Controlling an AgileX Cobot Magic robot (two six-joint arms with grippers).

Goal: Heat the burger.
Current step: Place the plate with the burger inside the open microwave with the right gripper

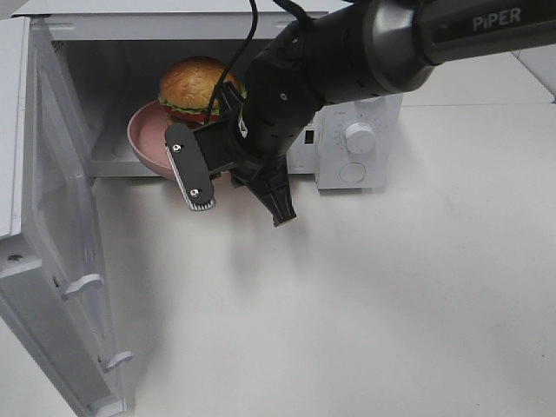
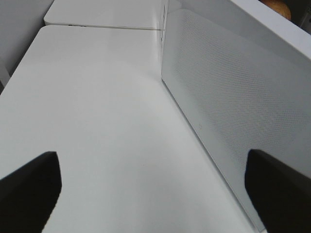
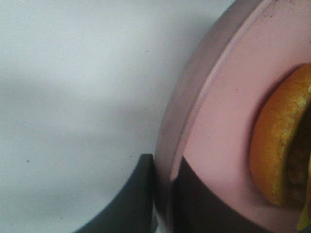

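My right gripper is to set the pink plate with the burger, now at the microwave's mouth, down on the bottom inside the open microwave [image 1: 203, 114].
The burger [image 1: 195, 86], with a golden bun, lettuce and tomato, sits on a round pink plate [image 1: 146, 135] at the mouth of the open microwave [image 1: 104, 61]. My right gripper [image 1: 233, 174] is shut on the plate's near rim. The right wrist view shows the same: the gripper [image 3: 165, 194] clamps the plate's rim [image 3: 214, 111], with the burger's bun [image 3: 274, 145] just beyond. My left gripper [image 2: 150, 162] is open with nothing between its fingers, high over the table beside the microwave door [image 2: 228, 97]. A sliver of the bun [image 2: 278, 6] shows past the door's top edge.
The microwave door [image 1: 52, 226] swings wide open to the left, toward the table's front. The control panel with a white knob [image 1: 359, 137] is right of the cavity. White table [image 1: 365, 313] spreads in front.
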